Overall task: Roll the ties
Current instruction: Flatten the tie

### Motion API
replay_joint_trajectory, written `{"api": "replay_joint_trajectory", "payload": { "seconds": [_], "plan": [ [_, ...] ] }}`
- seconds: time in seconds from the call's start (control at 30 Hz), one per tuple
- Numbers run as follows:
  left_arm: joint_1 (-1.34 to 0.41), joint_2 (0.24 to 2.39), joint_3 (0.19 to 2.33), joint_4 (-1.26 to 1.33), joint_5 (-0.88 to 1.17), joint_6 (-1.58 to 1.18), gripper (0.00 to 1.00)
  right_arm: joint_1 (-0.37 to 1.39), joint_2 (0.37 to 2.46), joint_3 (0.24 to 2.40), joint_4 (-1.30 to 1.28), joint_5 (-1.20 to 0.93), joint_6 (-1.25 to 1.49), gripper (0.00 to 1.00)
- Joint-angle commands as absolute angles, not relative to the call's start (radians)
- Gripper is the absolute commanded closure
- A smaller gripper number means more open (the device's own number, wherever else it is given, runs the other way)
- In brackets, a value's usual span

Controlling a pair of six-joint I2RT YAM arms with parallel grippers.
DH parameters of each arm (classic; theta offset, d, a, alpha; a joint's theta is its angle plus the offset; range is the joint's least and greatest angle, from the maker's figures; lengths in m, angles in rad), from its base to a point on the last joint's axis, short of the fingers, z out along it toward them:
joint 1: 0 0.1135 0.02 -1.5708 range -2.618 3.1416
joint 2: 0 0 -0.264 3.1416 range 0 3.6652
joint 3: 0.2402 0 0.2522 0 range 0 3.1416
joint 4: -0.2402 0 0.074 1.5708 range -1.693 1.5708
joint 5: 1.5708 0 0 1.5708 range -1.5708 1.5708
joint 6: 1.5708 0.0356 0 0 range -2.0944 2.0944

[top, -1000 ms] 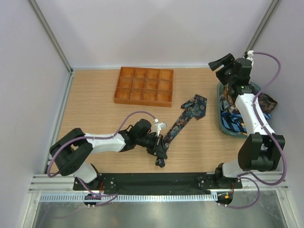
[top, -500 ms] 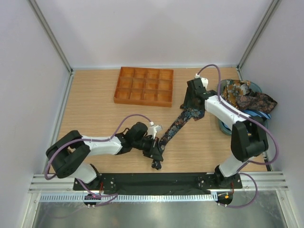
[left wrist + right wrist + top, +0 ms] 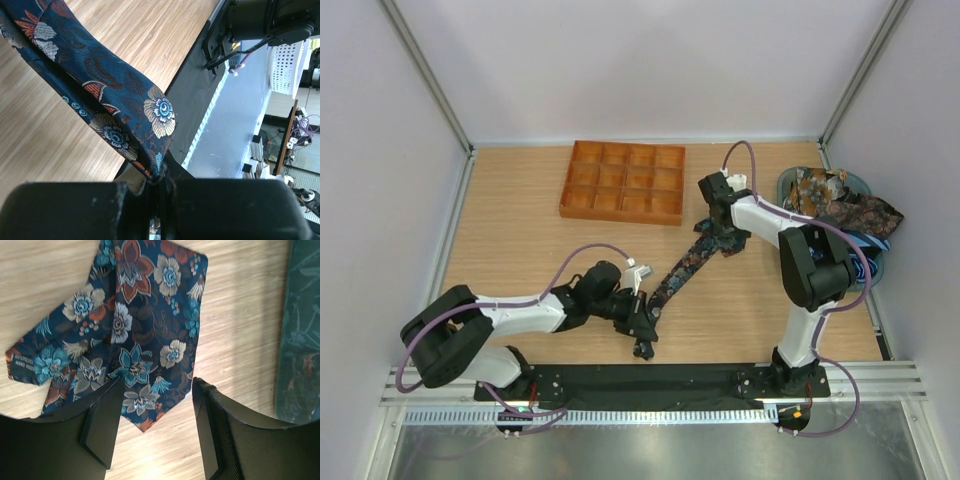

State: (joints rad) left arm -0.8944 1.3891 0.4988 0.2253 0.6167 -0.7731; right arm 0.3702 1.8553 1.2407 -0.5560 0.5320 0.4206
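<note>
Next, I let go of the tie's near end with my left gripper on the bare wood (image 3: 599, 341) just behind the black base rail.
A dark blue floral tie (image 3: 695, 258) lies diagonally on the wooden table, wide pointed end and narrow end together toward the back, just right of centre, folded middle near the front. My left gripper (image 3: 642, 322) is shut on the tie's folded middle (image 3: 150, 160), holding it just above the table. My right gripper (image 3: 712, 215) is open and hangs right over the tie's wide end (image 3: 140, 340), a finger (image 3: 102, 425) on each side of its pointed tip. More ties (image 3: 840, 205) are heaped in a teal basket (image 3: 860, 275) at the right.
An orange gridded tray (image 3: 623, 182) stands at the back centre. The black base rail (image 3: 660, 380) runs along the near edge, close to my left gripper. The teal basket's wall (image 3: 300, 340) shows right of my right gripper.
My right arm swung from over the basket down to the tie's wide end and now hovers over it. My left gripper, still holding the folded middle, shifted slightly left and nearer.
</note>
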Motion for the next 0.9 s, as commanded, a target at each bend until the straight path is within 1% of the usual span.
{"api": "replay_joint_trajectory", "payload": {
  "seconds": [0.0, 0.17, 0.3, 0.5, 0.77, 0.87],
  "plan": [
    [-0.89, 1.351, 0.463, 0.267, 0.63, -0.804, 1.0, 0.379, 1.844, 1.282, -0.511, 0.578, 0.429, 0.36],
    [-0.888, 1.365, 0.459, 0.27, 0.627, -0.799, 1.0, 0.397, 1.769, 1.243, -0.473, 0.555, 0.452, 0.36],
    [-0.89, 1.394, 0.457, 0.294, 0.643, -0.808, 1.0, 0.405, 1.749, 1.242, -0.46, 0.571, 0.453, 0.36],
    [-0.89, 1.394, 0.451, 0.304, 0.644, -0.813, 1.0, 0.406, 1.812, 1.284, -0.472, 0.581, 0.434, 0.37],
    [-0.89, 1.344, 0.446, 0.27, 0.643, -0.811, 1.0, 0.405, 1.92, 1.327, -0.445, 0.612, 0.422, 0.38],
    [-0.89, 1.306, 0.433, 0.245, 0.64, -0.811, 1.0, 0.393, 1.982, 1.376, -0.463, 0.656, 0.422, 0.41]
  ]
}}
